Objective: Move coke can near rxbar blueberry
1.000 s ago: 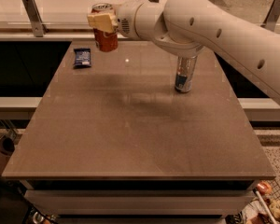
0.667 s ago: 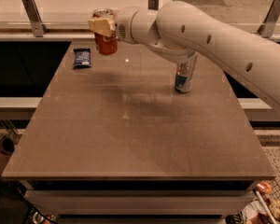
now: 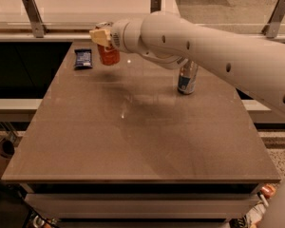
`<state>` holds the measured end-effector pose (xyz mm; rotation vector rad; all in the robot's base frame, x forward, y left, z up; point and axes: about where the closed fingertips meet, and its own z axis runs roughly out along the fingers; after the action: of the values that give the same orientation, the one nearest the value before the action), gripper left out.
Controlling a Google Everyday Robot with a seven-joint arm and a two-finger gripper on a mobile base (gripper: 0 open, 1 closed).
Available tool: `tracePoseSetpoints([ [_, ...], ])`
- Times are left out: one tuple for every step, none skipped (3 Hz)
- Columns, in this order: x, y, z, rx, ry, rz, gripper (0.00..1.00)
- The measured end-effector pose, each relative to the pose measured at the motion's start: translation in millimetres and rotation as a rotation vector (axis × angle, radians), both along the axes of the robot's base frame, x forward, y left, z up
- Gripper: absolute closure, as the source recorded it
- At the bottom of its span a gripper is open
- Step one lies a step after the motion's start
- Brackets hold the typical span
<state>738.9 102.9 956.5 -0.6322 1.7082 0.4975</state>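
My gripper will release the coke can on the table (image 3: 108, 67) next to the rxbar blueberry, on the side of the silver-and-blue can.
The coke can (image 3: 109, 55), red-orange, hangs in my gripper (image 3: 102, 36) above the far left part of the brown table (image 3: 137, 141). The gripper's tan fingers are shut on the can's upper part, and the can's top shows above them. The rxbar blueberry (image 3: 83, 58), a small flat navy wrapper, lies on the table just left of the can, a short gap away. My white arm reaches in from the right across the table's back.
A taller silver-and-blue can (image 3: 187, 78) stands upright on the table at the right rear, partly hidden behind my arm. A white counter with metal posts (image 3: 32, 14) runs behind the table. Dark gaps flank the table's sides.
My gripper has carried the coke can slightly down, closer to the rxbar. The silver-and-blue can and the rxbar have not moved.
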Motion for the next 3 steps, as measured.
tracePoseSetpoints([
  [13,-5,-11,0.004,0.013,-0.039,1.00],
  [22,-6,-14,0.032,0.005,-0.045,1.00],
  [31,4,-17,0.055,-0.064,-0.021,1.00],
])
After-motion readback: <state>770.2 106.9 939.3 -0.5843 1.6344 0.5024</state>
